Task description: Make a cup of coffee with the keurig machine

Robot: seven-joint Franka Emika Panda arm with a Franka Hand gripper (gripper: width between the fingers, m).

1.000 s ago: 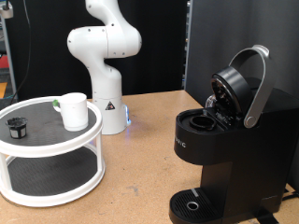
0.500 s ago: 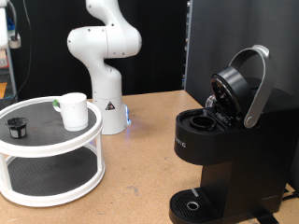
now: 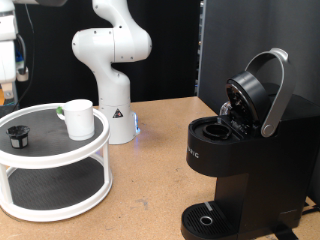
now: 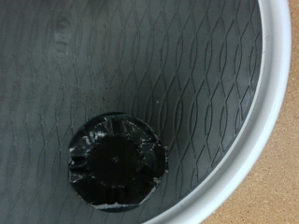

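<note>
Next, I close my gripper on the sides of the small black pod (image 3: 19,137) (image 4: 118,161) on the top shelf of the tray, because the pod chamber of the keurig machine is open.
The white cup (image 3: 79,118) stands upright on the top shelf of a white two-tier round tray (image 3: 88,150). A small black pod (image 3: 16,135) sits on the same shelf at the exterior view's left. The wrist view looks straight down on the pod (image 4: 117,161). The black keurig machine (image 3: 240,160) stands at the exterior view's right with its lid up and its pod chamber exposed. My gripper (image 3: 9,62) shows only in part at the exterior view's top left edge, above the pod. Its fingers do not show in the wrist view.
The white robot base (image 3: 112,70) stands behind the tray. The tray's white rim (image 4: 271,112) curves round the dark mesh shelf, with the wooden table (image 3: 150,190) beyond it. The machine's round drip base (image 3: 205,220) is at the bottom.
My hand has come further into the exterior view at the top left, lower over the tray. The cup, pod and machine have not moved.
</note>
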